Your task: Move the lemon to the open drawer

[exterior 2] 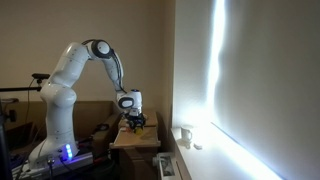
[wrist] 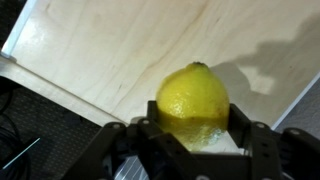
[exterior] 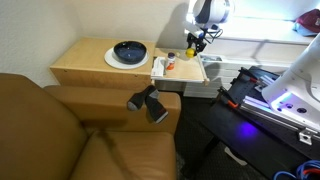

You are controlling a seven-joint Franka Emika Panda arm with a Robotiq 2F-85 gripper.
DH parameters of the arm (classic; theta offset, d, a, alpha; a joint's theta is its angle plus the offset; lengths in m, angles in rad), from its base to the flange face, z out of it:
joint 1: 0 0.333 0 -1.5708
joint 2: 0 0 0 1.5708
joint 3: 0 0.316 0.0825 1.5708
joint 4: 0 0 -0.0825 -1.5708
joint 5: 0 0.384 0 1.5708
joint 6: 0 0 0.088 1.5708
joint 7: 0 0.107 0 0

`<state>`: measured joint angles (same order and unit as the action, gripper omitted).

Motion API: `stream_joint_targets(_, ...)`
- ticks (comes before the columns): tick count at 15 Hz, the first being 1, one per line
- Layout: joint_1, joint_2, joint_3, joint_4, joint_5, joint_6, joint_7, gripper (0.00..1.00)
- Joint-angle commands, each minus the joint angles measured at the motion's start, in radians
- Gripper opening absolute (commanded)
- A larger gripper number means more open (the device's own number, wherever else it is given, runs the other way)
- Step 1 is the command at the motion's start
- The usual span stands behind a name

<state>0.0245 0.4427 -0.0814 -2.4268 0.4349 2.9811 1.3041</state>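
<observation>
Next, my gripper lets go of the lemon on the light-wood surface [exterior: 184, 57] [wrist: 220, 59] beside the small orange object.
The lemon [wrist: 193, 100] is bright yellow and fills the middle of the wrist view, clamped between my two black fingers. My gripper [wrist: 192, 135] is shut on it and holds it over a pale light-wood surface. In an exterior view the gripper [exterior: 194, 43] hangs with the lemon [exterior: 189, 50] just above the open drawer [exterior: 190, 71], which sticks out from the wooden side table [exterior: 85, 62]. In both exterior views the gripper [exterior 2: 135, 122] is low over the table; the yellow lemon is plain to see in its fingers there.
A small orange-and-white bottle [exterior: 170, 66] stands in the drawer. A white plate [exterior: 111, 60] with a dark bowl [exterior: 129, 51] sits on the side table. A brown sofa [exterior: 60, 130] fills the front. A black camera mount [exterior: 148, 102] stands by the sofa arm.
</observation>
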Motion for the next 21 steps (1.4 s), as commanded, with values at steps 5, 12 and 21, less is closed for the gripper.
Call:
stream_joint_targets(5, 0.010, 0.135, 0.002, 0.171, 0.014, -0.017, 0.112, 0.44)
stream_joint_targets(12, 0.015, 0.170, -0.011, 0.223, 0.000, -0.059, 0.143, 0.44)
stream_joint_targets(21, 0.006, 0.168, -0.007, 0.256, -0.004, -0.161, 0.152, 1.00)
